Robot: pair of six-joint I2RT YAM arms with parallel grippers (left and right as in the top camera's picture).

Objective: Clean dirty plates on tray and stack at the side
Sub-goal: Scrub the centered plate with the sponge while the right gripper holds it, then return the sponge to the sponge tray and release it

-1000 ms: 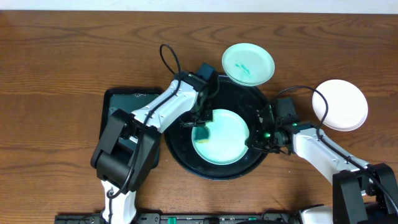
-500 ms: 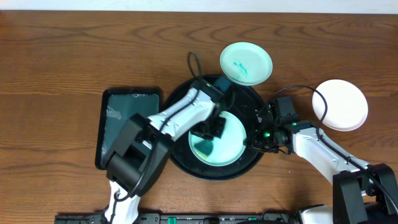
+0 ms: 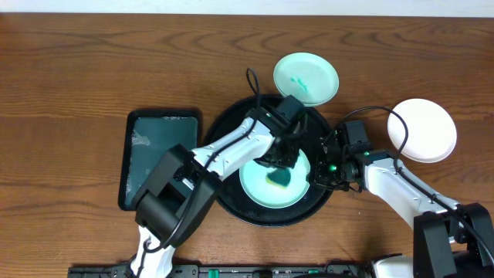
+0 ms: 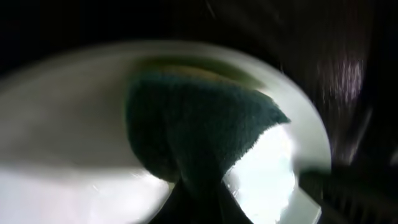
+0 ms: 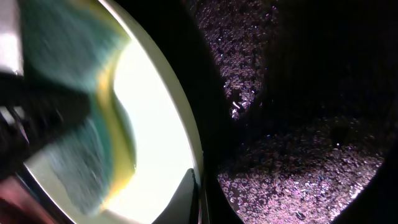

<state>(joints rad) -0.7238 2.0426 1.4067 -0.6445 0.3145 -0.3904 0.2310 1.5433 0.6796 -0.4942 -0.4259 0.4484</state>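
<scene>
The left gripper should release the green-yellow sponge in the middle of the smaller rectangular dark tray (image 3: 164,160).
A pale mint-green plate (image 3: 258,189) lies in the round black tray (image 3: 266,216). My left gripper (image 3: 281,164) is shut on a green-yellow sponge (image 3: 279,178) and presses it on the plate's right half. The left wrist view shows the sponge (image 4: 199,130) on the plate (image 4: 68,137). My right gripper (image 3: 316,176) is shut on this plate's right rim (image 5: 186,124), one finger (image 5: 199,186) lying inside it. A second mint-green plate (image 3: 306,79) with teal smears sits at the tray's far edge. A white plate (image 3: 421,130) lies on the wood at the right.
A smaller rectangular dark tray (image 3: 160,158) lies left of the black tray, with no sponge in it. My left arm reaches across the black tray's left side. Brown wood-grain tabletop (image 3: 93,69) surrounds everything.
My left gripper has swept the sponge from the plate's left side across to its right half. The smeared plate shifted slightly left. The right arm has stayed put.
</scene>
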